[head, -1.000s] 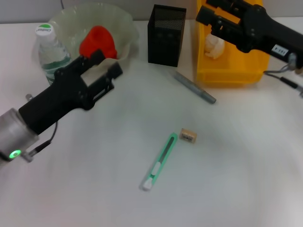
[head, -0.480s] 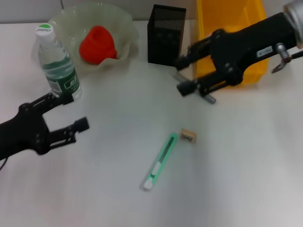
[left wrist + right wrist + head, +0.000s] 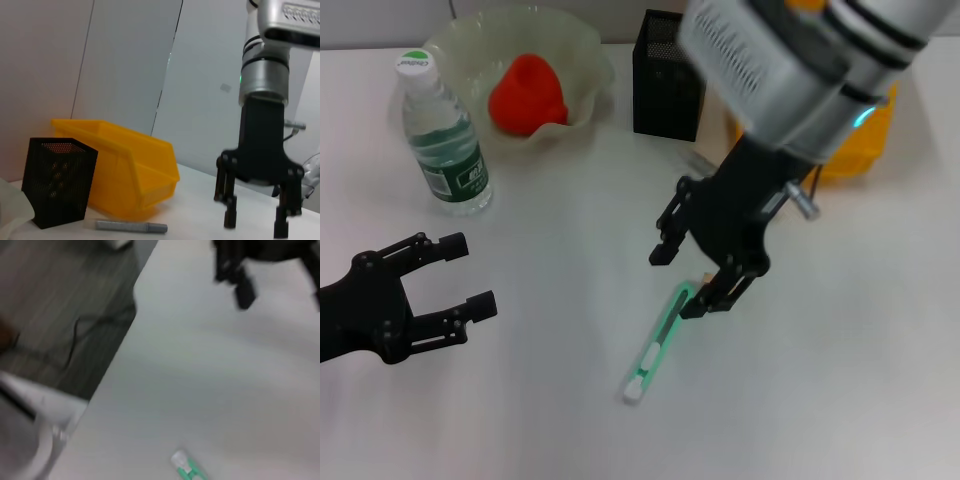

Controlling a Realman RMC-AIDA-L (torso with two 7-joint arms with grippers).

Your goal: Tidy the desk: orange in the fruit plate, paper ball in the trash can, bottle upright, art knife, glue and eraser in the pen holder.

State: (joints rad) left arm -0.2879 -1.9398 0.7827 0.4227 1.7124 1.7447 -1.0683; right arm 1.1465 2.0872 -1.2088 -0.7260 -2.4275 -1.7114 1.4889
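Next, my right gripper grips the white slider (image 3: 650,357) (image 3: 198,477) of the green art knife, leaving the knife's white end sticking out.
The orange (image 3: 525,93) lies in the pale-green fruit plate (image 3: 582,52). The bottle (image 3: 441,138) stands upright in front of the plate, to its left. My right gripper (image 3: 679,280) hangs open at the table's middle, over the upper end of the green art knife (image 3: 656,345); the eraser is hidden beneath it. In the left wrist view the grey glue stick (image 3: 132,226) lies before the black pen holder (image 3: 62,180) and the yellow trash can (image 3: 131,169). My left gripper (image 3: 468,273) is open and empty at the front left. The paper ball is hidden.
My right arm's grey forearm (image 3: 790,70) covers much of the trash can (image 3: 845,160) and one side of the pen holder (image 3: 662,75). The right wrist view shows the table's edge (image 3: 122,340) with floor beyond it.
My right arm swung from over the trash can down to the table's middle, above the eraser and art knife. My left arm drew back from the fruit plate to the front left.
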